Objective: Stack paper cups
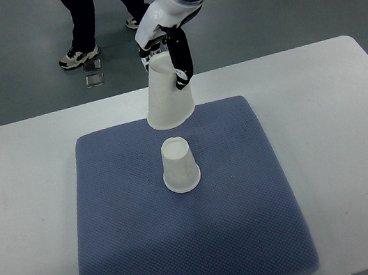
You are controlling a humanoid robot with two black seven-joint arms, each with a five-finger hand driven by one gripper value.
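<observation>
Next, my right gripper lets go of the held cup once it is over the top of the upside-down paper cup (175, 147) on the blue mat. The held cup now hangs above and behind that one.
A white paper cup (179, 165) stands upside down near the middle of the blue mat (131, 245). A second white paper cup (167, 98) hangs upside down in the air above and just behind it, its wide mouth facing down. My right hand (169, 59), white with black fingers, is shut on that cup's upper end; its arm comes in from the top right. The held cup tilts slightly and does not touch the standing one. The left hand is out of view.
The mat lies on a white table (350, 117) whose far edge runs behind the held cup. Beyond it, a person's legs and sneakers (78, 56) stand on the grey floor, beside a small clear object (94, 78).
</observation>
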